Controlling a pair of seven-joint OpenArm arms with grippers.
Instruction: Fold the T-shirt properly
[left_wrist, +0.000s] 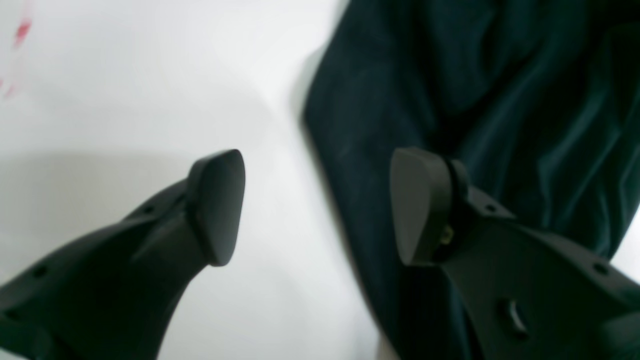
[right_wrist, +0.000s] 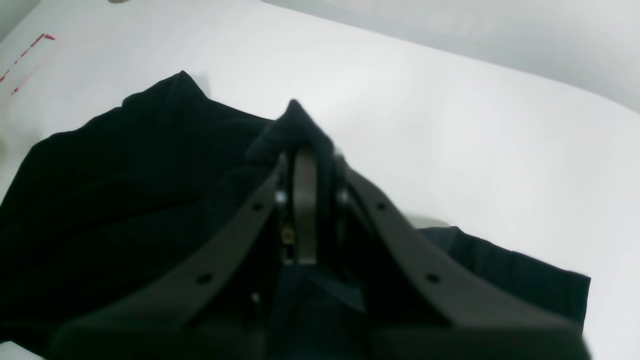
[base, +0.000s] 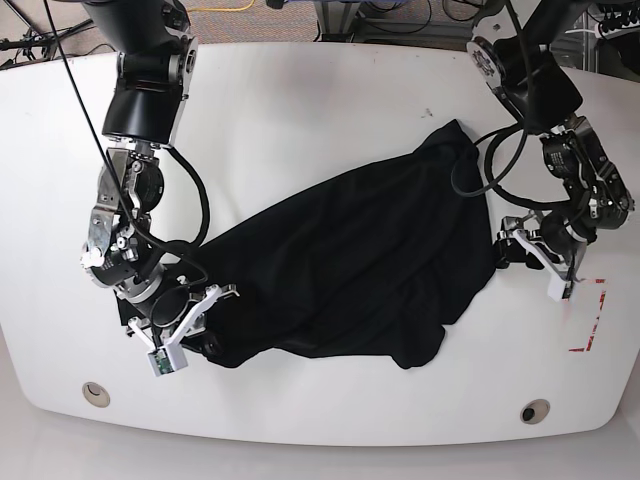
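Note:
The black T-shirt will be gripped next by my left gripper, which should move inward and close just inside its edge (base: 477, 256) (left_wrist: 381, 192) facing the red tape marks.
The black T-shirt (base: 350, 260) lies crumpled and slanted across the middle of the white table (base: 300, 120). My right gripper (base: 192, 328) is shut on its lower left corner. In the right wrist view the gripper (right_wrist: 305, 162) pinches a peaked fold of the T-shirt (right_wrist: 125, 175). My left gripper (base: 510, 252) is open at the shirt's right edge. In the left wrist view the gripper (left_wrist: 317, 207) straddles that edge. One finger (left_wrist: 217, 205) is over bare table and the other is over the T-shirt (left_wrist: 475, 100). It holds nothing.
Red tape marks (base: 590, 322) lie on the table right of the left gripper. Two round holes (base: 95, 393) (base: 533, 411) sit near the table's front edge. Cables and gear lie beyond the far edge.

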